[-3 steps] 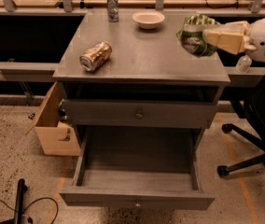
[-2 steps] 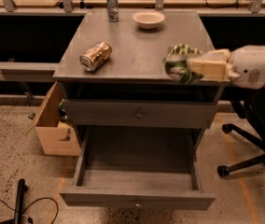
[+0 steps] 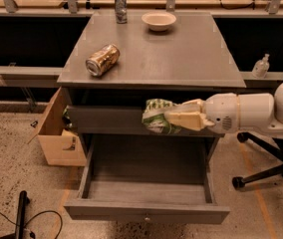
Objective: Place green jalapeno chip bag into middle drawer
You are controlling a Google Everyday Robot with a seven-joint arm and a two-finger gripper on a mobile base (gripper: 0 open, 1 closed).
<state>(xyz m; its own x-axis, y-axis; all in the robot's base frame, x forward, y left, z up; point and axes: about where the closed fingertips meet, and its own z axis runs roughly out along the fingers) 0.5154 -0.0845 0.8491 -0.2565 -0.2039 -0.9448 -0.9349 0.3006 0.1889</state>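
I need to use my gripper to set the green jalapeno chip bag down near the centre of the open middle drawer's grey bottom [image 3: 138,167].
My gripper [image 3: 169,117] comes in from the right on a white arm and is shut on the green jalapeno chip bag [image 3: 155,116], a crinkled green foil bag with white patches. It holds the bag in the air in front of the top drawer's front, above the open middle drawer [image 3: 146,214]. The middle drawer is pulled out, wide and shallow, with a flat grey floor and a small knob on its slim front panel. Nothing lies in it.
A gold-brown dented can [image 3: 102,59] lies on the grey cabinet top [image 3: 181,54], with a white bowl [image 3: 158,20] and a small bottle [image 3: 120,5] at the back. A cardboard box [image 3: 57,133] stands left of the cabinet. An office chair base [image 3: 266,168] stands at the right.
My gripper has carried the chip bag leftward and down, from above the cabinet top's right side to in front of the top drawer, over the open middle drawer.
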